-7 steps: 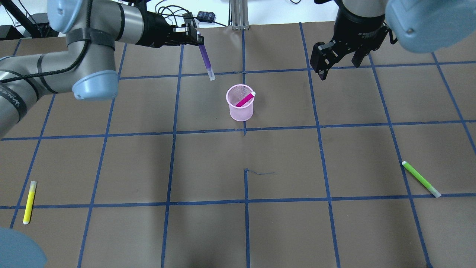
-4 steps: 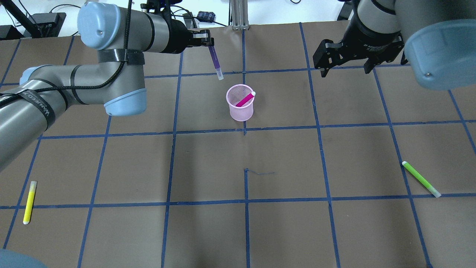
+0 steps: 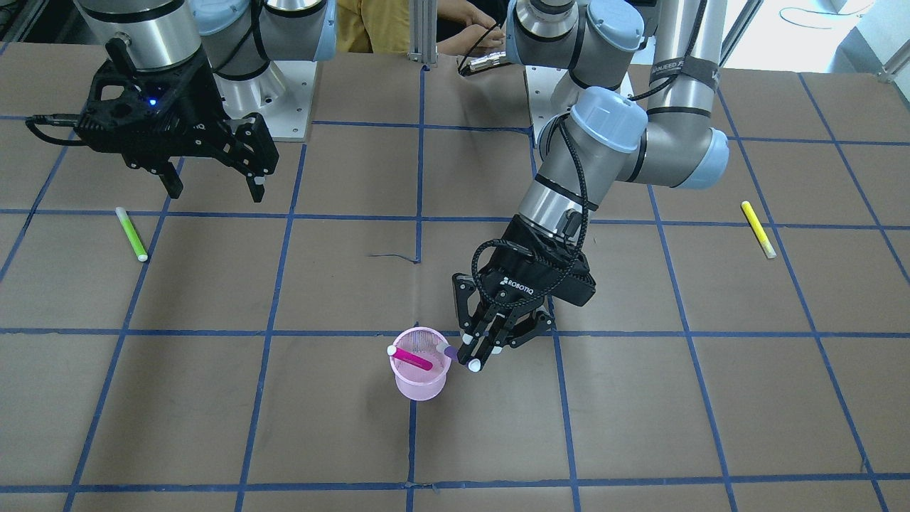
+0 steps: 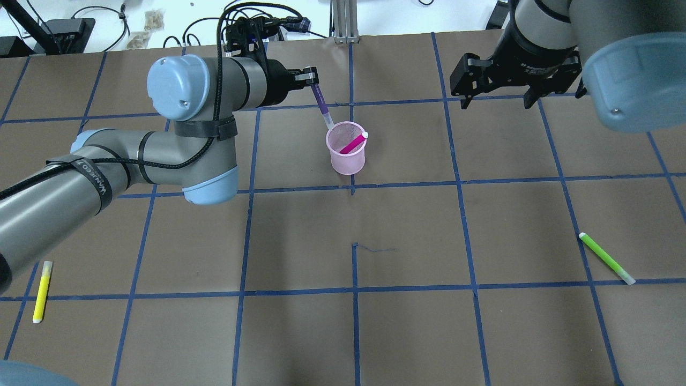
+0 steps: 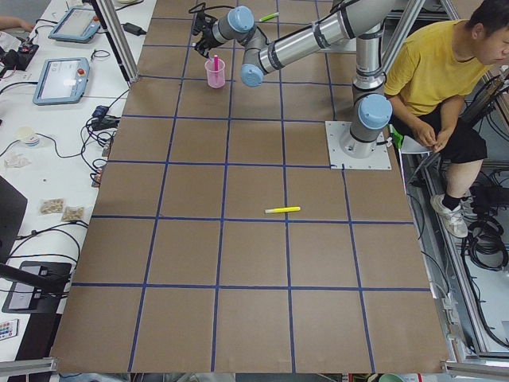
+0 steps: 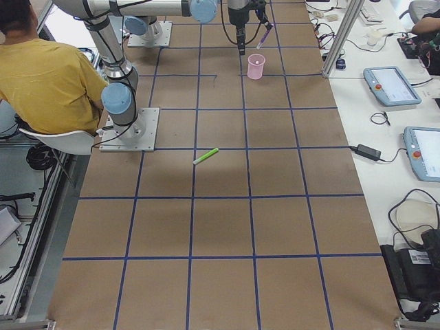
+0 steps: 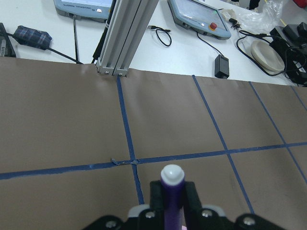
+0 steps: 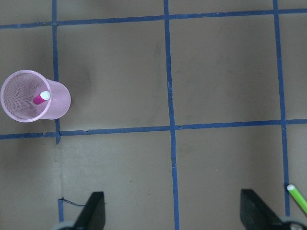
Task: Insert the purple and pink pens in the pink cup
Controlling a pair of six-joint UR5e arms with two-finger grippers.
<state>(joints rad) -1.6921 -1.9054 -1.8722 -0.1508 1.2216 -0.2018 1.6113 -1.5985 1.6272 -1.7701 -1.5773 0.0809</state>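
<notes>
The purple pen, now tilted at the cup's rim, will be released by my left gripper inside the pink cup (image 3: 439,355), beside the pink pen.
The pink mesh cup (image 4: 345,158) stands on the brown table near the centre back, with the pink pen (image 4: 353,143) leaning inside it. My left gripper (image 4: 313,80) is shut on the purple pen (image 4: 321,102) and holds it tilted, its lower tip at the cup's far-left rim. In the front-facing view the left gripper (image 3: 476,355) is beside the cup (image 3: 419,380) and the purple pen's tip (image 3: 449,350) is at the rim. My right gripper (image 4: 496,99) is open and empty, above the table to the cup's right. The right wrist view shows the cup (image 8: 60,103) and pink pen (image 8: 41,98) from above.
A green pen (image 4: 605,258) lies on the table at the near right. A yellow pen (image 4: 42,292) lies at the near left. Blue tape lines grid the table. An aluminium post (image 7: 122,38) and cables stand past the far edge.
My left gripper has carried the purple pen to the right and nearer, from well behind the cup to its rim. My right gripper turned and shifted slightly, still open.
</notes>
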